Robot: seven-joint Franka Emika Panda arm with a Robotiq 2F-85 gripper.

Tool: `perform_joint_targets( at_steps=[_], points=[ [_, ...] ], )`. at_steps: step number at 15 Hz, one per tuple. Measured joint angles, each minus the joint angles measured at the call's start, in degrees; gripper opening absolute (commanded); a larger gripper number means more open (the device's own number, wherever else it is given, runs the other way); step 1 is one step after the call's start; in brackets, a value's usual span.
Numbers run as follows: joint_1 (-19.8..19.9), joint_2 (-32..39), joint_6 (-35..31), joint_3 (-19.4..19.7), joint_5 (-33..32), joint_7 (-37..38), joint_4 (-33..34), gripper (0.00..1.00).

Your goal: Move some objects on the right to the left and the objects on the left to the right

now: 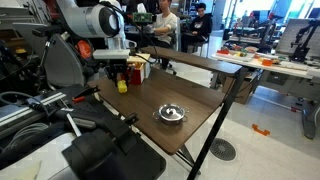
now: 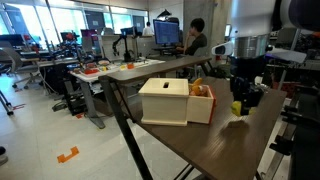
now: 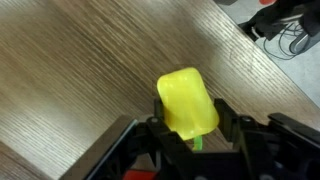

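My gripper needs to release the yellow pepper-shaped toy on the brown table point(image 1: 165, 89) just behind the small metal bowl.
My gripper point(image 3: 188, 135) is shut on a yellow pepper-shaped toy point(image 3: 187, 100) with a green stem. In an exterior view the yellow toy point(image 1: 122, 86) hangs just above the brown table point(image 1: 190, 120), close to the wooden box. In an exterior view the toy point(image 2: 238, 107) is in the jaws point(image 2: 243, 100) to the right of the wooden box point(image 2: 165, 100). A small metal bowl point(image 1: 171, 114) with its lid on sits near the table's middle.
The wooden box with a lid point(image 2: 163, 88) holds orange and red items point(image 2: 200, 91) in its open side. It also shows in an exterior view point(image 1: 135, 70). Black robot equipment point(image 1: 110, 155) stands by the table's near edge. Desks and people are behind.
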State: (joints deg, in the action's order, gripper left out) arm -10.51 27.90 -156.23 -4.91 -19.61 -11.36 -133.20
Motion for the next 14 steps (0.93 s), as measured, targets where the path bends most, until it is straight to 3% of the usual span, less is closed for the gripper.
perform_joint_targets(
  at_steps=[7, 10, 14],
  points=[
    [13.1, -5.6, 3.3, -2.8, 10.7, -13.4, 1.1, 0.28],
    [15.8, -4.0, 6.8, -2.6, 12.3, -15.0, 5.4, 0.28],
    [16.3, 0.9, 11.6, -2.2, 12.5, -15.0, 13.5, 0.28]
  ],
)
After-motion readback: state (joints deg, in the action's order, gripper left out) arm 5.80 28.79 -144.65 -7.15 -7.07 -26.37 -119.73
